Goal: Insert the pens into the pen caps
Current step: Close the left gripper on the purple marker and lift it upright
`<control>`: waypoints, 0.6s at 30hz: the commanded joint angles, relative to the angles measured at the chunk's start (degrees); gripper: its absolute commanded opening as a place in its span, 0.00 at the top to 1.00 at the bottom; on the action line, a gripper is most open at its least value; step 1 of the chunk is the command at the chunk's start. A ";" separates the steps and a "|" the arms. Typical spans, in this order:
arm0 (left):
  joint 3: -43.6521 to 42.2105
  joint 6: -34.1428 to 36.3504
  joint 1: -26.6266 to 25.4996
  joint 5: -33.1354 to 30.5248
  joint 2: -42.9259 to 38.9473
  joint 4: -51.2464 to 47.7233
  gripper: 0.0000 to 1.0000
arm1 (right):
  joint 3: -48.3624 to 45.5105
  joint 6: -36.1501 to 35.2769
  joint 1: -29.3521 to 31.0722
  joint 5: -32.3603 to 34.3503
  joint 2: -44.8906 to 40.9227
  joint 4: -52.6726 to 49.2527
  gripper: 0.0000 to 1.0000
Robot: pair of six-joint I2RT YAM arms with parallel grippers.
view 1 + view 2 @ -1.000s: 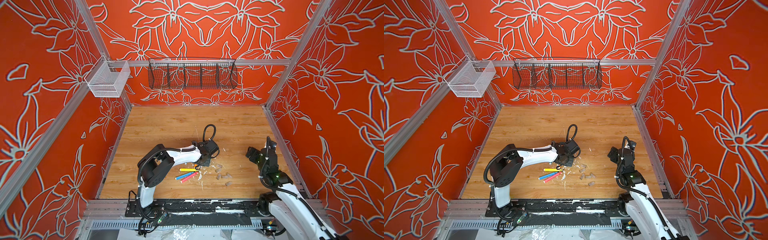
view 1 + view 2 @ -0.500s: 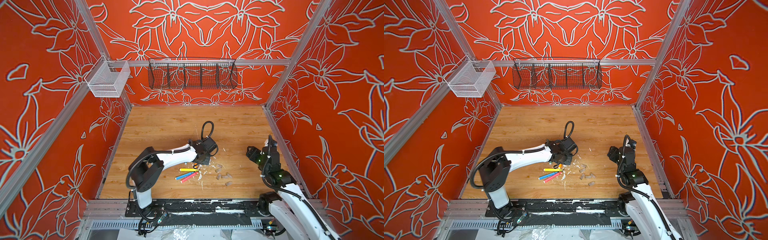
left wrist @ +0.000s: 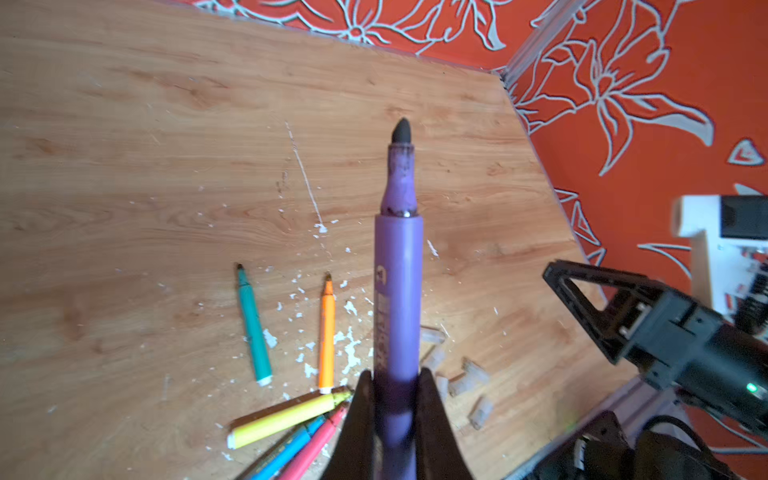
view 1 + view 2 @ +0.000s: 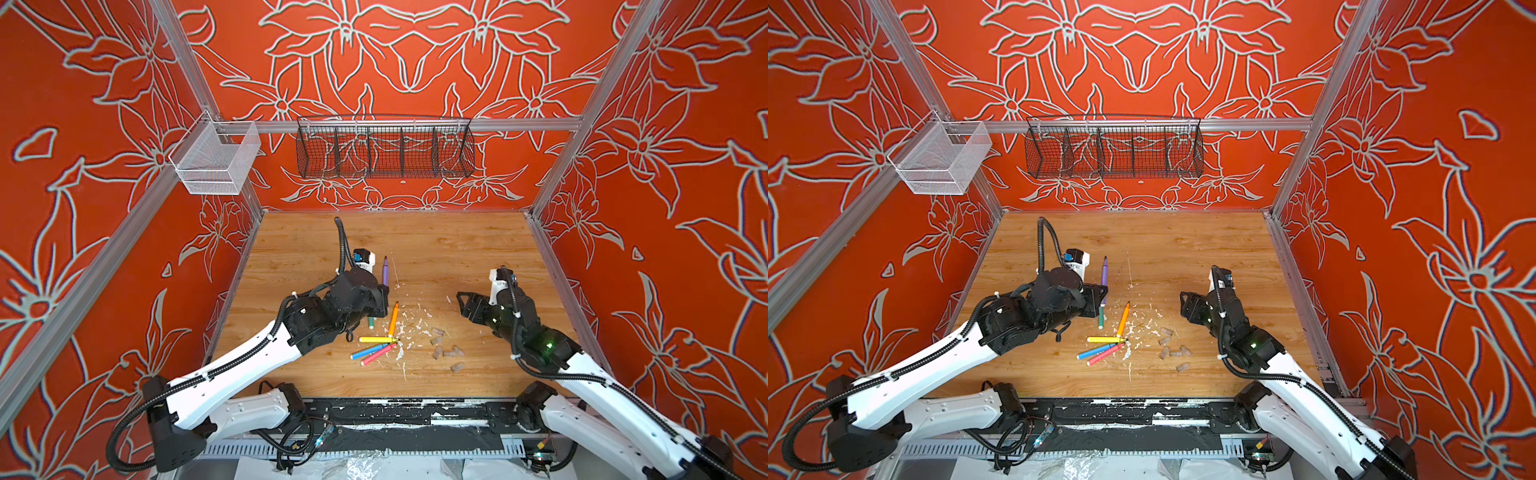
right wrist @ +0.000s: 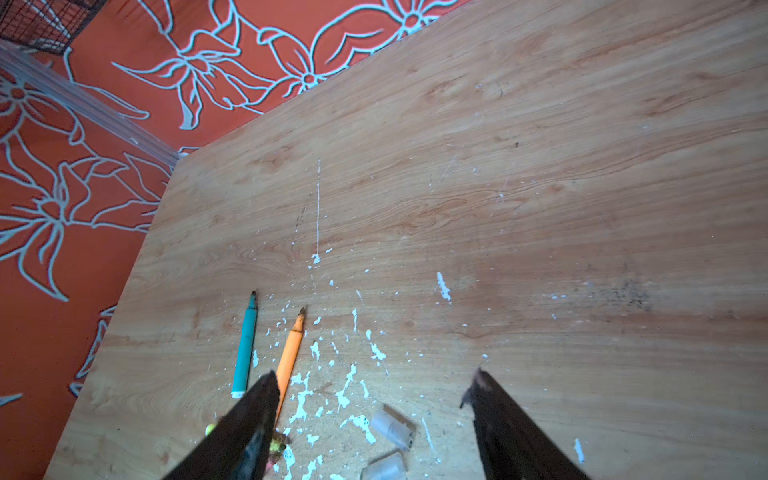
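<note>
I should use my right gripper to take the purple pen near the pen's tip (image 3: 400, 196) and push it deeper before capping, since its body sticks far out of my left gripper.
My left gripper (image 3: 395, 374) is shut on the purple pen (image 3: 399, 270), whose dark tip points away from the wrist. In both top views the left gripper (image 4: 384, 291) holds the purple pen (image 4: 385, 270) above the wood floor, pointing at the back wall. The green pen (image 4: 370, 322), orange pen (image 4: 393, 318), yellow pen (image 4: 376, 339), blue pen (image 4: 368, 351) and pink pen (image 4: 378, 354) lie loose just in front of it. Several clear pen caps (image 4: 437, 341) lie to their right. My right gripper (image 4: 467, 307) hovers open right of the caps, and two caps (image 5: 392, 428) show between its fingers (image 5: 266, 399).
White flecks of debris (image 4: 415, 324) are scattered between the pens and the caps. A black wire basket (image 4: 384, 151) hangs on the back wall and a white mesh basket (image 4: 216, 162) on the left wall. Orange walls close the floor on three sides.
My left gripper has drawn a little leftward, and the purple pen now sticks out beyond its fingers. The right arm has moved leftward.
</note>
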 commanded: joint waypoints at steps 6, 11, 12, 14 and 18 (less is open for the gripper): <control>-17.38 18.44 0.48 -2.24 -3.19 26.35 1.00 | 4.19 2.45 12.08 6.67 4.83 7.36 0.26; -17.96 21.02 0.10 8.00 -2.00 29.11 1.00 | 1.54 3.44 16.65 2.53 4.66 16.88 0.26; -18.69 21.06 -0.04 9.95 -1.66 30.76 1.00 | 0.26 4.08 17.10 0.55 4.59 20.34 0.26; -19.28 21.50 -0.05 14.79 -1.09 32.72 1.00 | -1.28 4.80 17.47 -2.28 4.83 24.82 0.26; -18.32 22.07 -0.39 21.08 -1.22 32.65 1.00 | -1.46 4.67 18.39 -4.74 6.04 28.22 0.26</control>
